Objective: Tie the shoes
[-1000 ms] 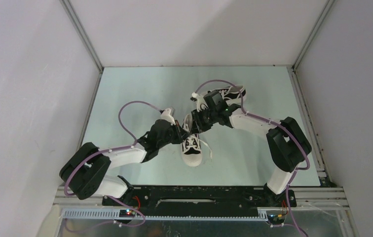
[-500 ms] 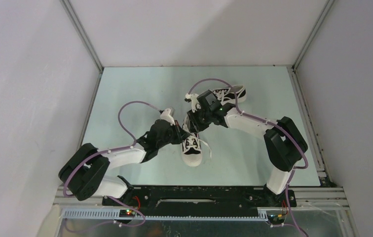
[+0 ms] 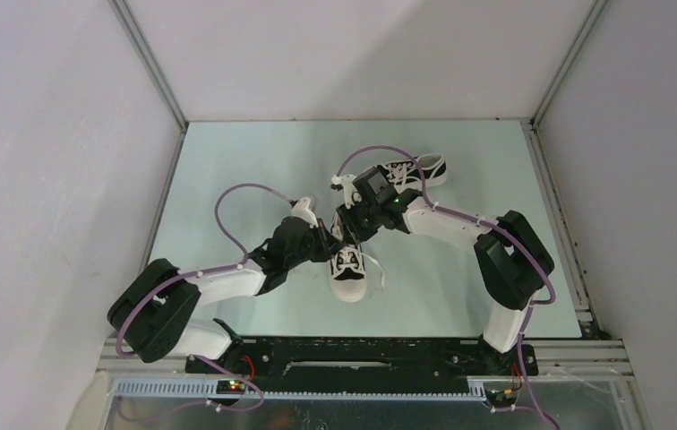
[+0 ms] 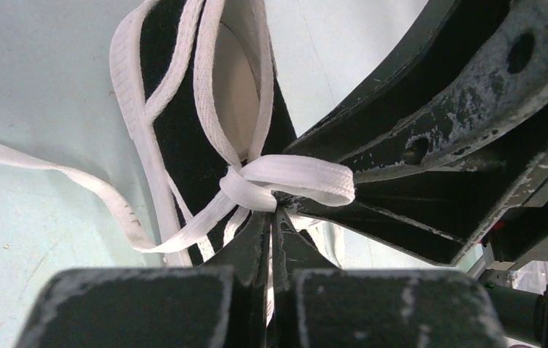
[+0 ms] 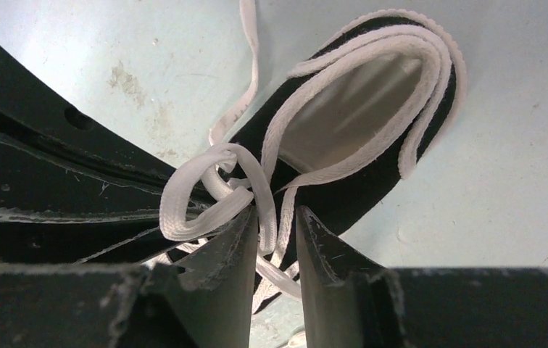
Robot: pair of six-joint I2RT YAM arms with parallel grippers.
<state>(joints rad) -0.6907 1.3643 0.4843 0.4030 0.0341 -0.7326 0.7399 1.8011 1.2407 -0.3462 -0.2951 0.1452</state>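
Note:
Next, my right gripper opens, moves over and pinches the loop itself (image 5: pixel 222 212), because the white lace loop is resting against the outside of its finger.
The near shoe (image 3: pixel 349 271), black with a white toe cap, lies mid-table with its toe toward the arms. Both grippers meet over its laces. My left gripper (image 3: pixel 331 242) is shut on a white lace (image 4: pixel 246 190) right at the crossing above the shoe's opening (image 4: pixel 177 138); its jaws (image 4: pixel 272 216) pinch a strand. A lace loop (image 4: pixel 307 177) lies against the right gripper's finger (image 4: pixel 438 145). My right gripper (image 3: pixel 353 229) stands slightly open (image 5: pixel 277 214). A lace strand (image 5: pixel 265 210) runs through the gap, with a loop (image 5: pixel 184 196) beside it.
The second shoe (image 3: pixel 422 169) lies on its side behind the right wrist, at the back middle of the pale green table (image 3: pixel 245 161). A loose lace end (image 3: pixel 376 271) trails to the right of the near shoe. White walls enclose the table.
My right gripper has moved only slightly, still over the near shoe's laces. The left gripper has stayed almost still on the lace.

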